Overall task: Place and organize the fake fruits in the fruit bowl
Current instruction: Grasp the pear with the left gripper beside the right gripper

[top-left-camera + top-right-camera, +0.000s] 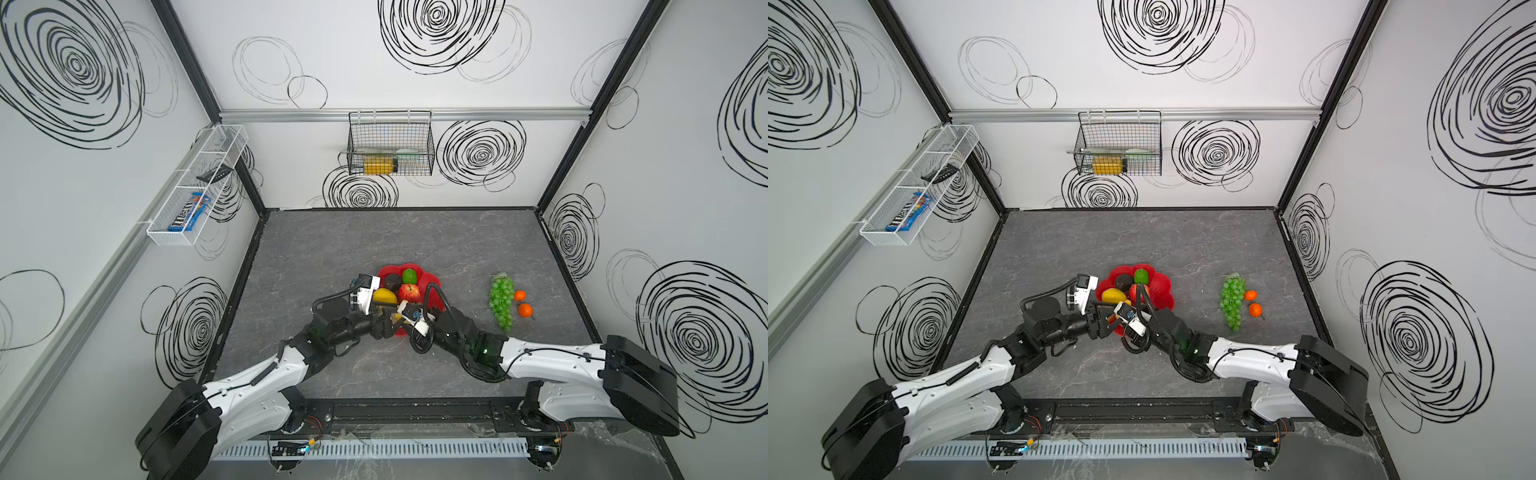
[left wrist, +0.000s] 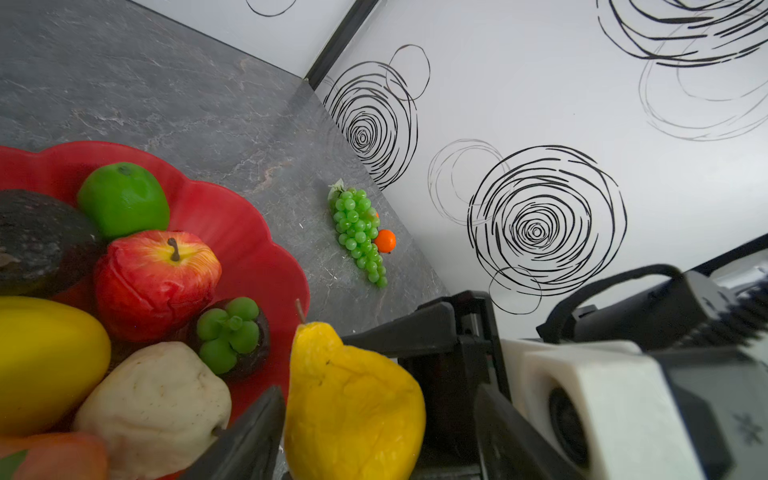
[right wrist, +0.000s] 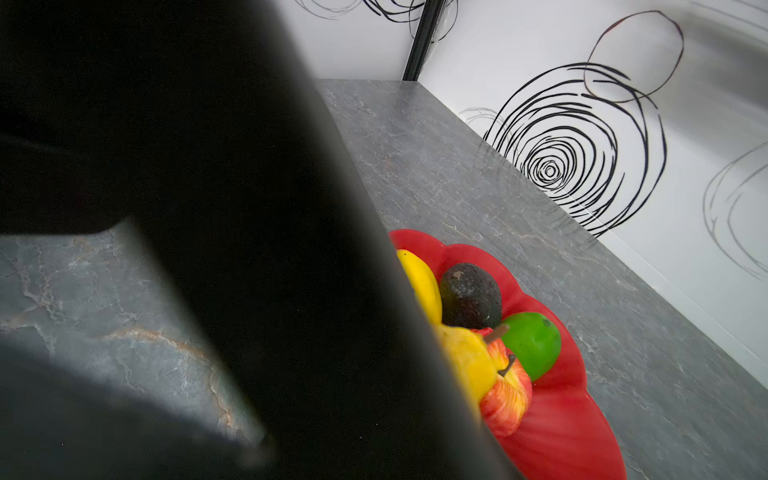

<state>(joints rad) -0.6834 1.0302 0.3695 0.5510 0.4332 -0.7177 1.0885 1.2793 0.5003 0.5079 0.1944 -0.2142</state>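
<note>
My left gripper will first take the yellow pear, as my right gripper holds it by its body, and then my right gripper will pinch its stem [image 2: 301, 312].
The red scalloped fruit bowl [image 1: 432, 286] [image 2: 232, 216] holds an apple [image 2: 153, 282], a lime [image 2: 124, 199], a dark avocado [image 2: 37, 241], a yellow fruit [image 2: 45, 357], a mangosteen [image 2: 230, 332] and a beige pear [image 2: 158, 407]. A yellow pear [image 2: 353, 399] hangs upright over the bowl's near edge. My right gripper [image 1: 402, 313] is shut on it from behind. My left gripper [image 2: 378, 395] is open around the pear, one finger touching it and the other apart. Green grapes [image 1: 500, 299] and two oranges [image 1: 525, 310] lie on the table to the right.
A black wire basket [image 1: 390, 143] with a yellow bottle hangs on the back wall. A white mesh tray [image 1: 195, 187] is on the left wall. Both arms meet over the bowl's near side. My left gripper blocks most of the right wrist view.
</note>
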